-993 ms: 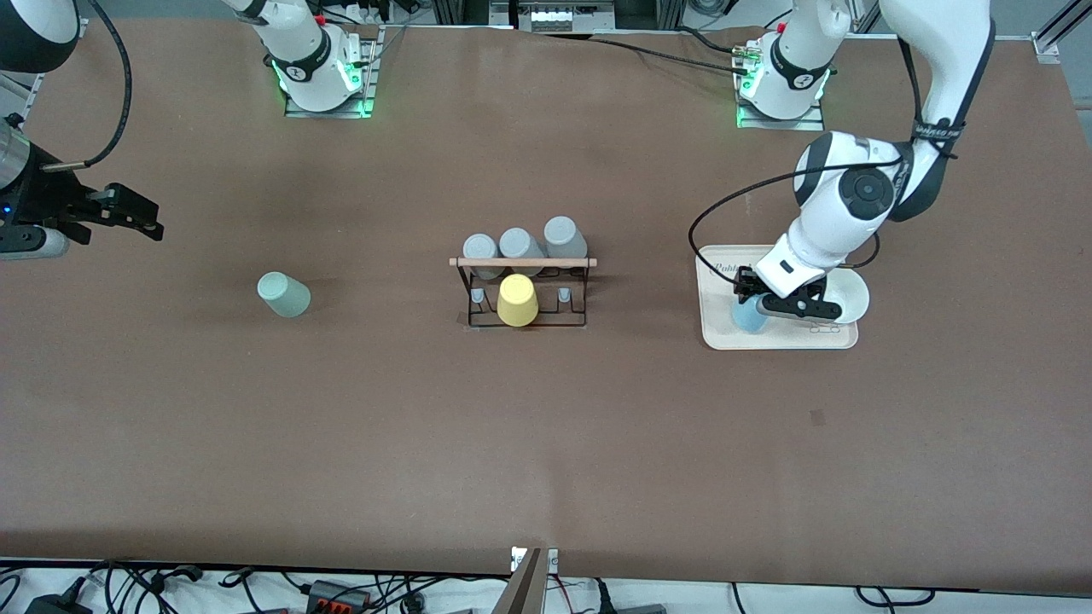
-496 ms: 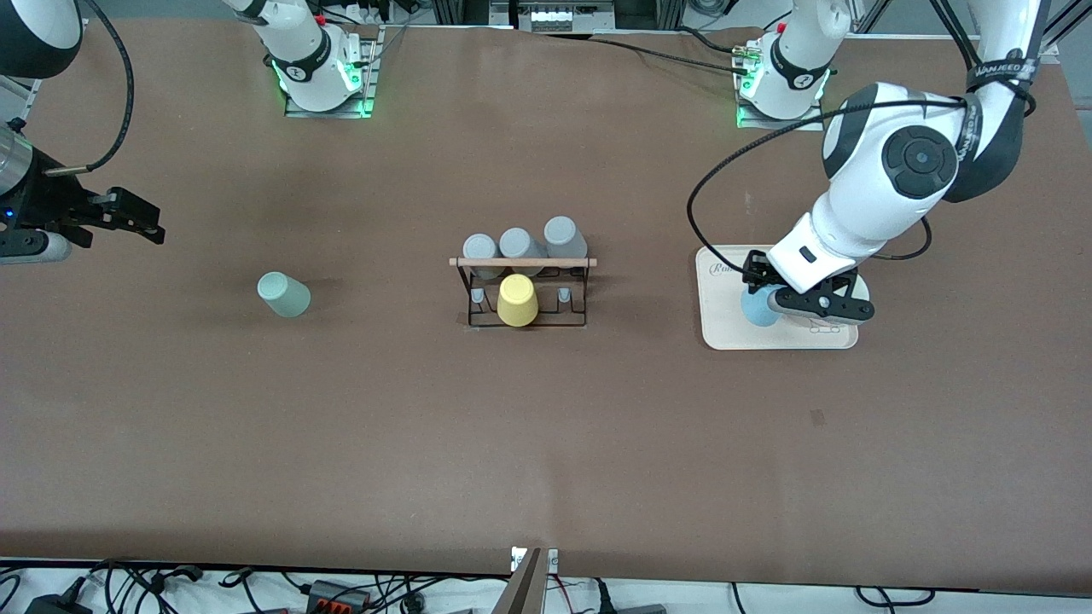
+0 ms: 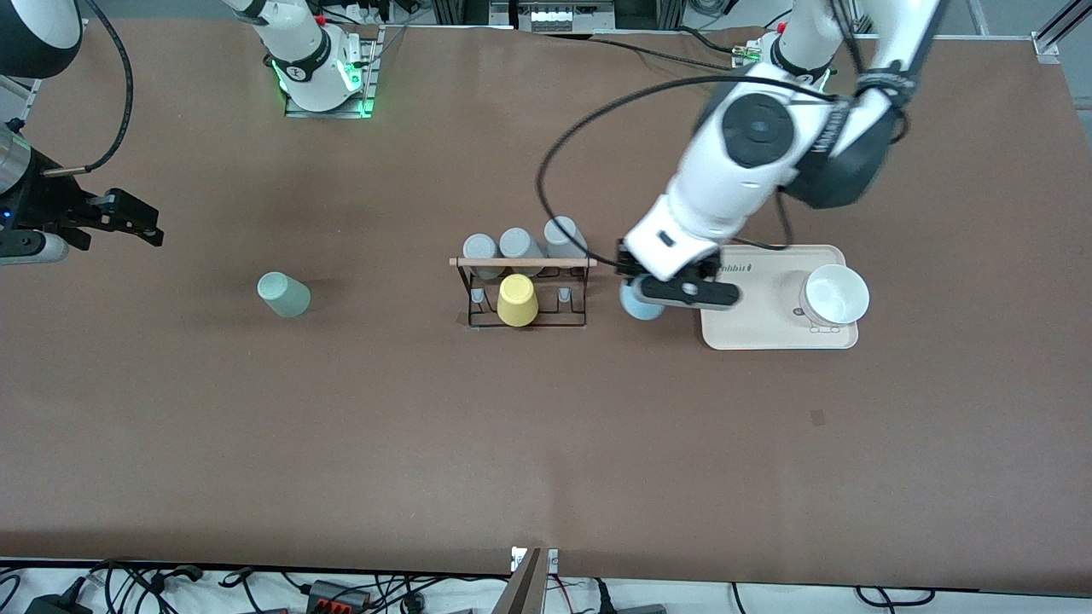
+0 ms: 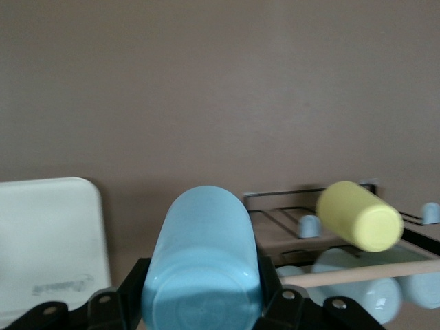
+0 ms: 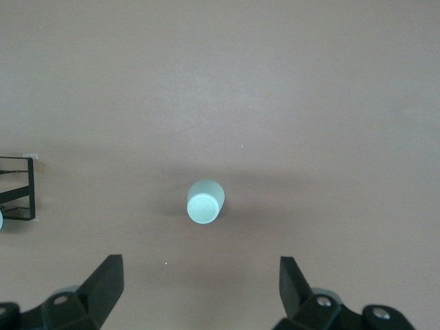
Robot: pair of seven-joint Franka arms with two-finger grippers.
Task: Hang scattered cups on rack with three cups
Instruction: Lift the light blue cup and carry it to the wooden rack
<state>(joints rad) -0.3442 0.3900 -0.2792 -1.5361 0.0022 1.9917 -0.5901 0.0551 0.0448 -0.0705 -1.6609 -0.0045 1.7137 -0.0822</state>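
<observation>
The robot's left gripper will release the light blue cup, now held between rack and tray, on the empty peg (image 3: 564, 303) (image 4: 309, 227) between the yellow cup and the tray.
My left gripper (image 3: 648, 294) is shut on the light blue cup (image 3: 639, 303) and holds it in the air between the rack and the tray. The blue cup fills the left wrist view (image 4: 203, 261) between the fingers (image 4: 130, 292). The black wire rack (image 3: 525, 290) with its wooden rod (image 3: 522, 263) stands mid-table, carrying three grey cups (image 3: 520, 245) and a yellow cup (image 3: 517, 300). The mint green cup (image 3: 284, 295) stands upside down on the table toward the right arm's end; it shows in the right wrist view (image 5: 205, 201). My right gripper (image 3: 128, 217) is open, high at that end of the table.
A cream tray (image 3: 759, 328) with a white bowl (image 3: 834, 295) on it lies toward the left arm's end. The left arm's black cable (image 3: 563, 162) loops over the table above the rack.
My left gripper has lifted the blue cup off the tray and carried it toward the rack. The right arm has not moved.
</observation>
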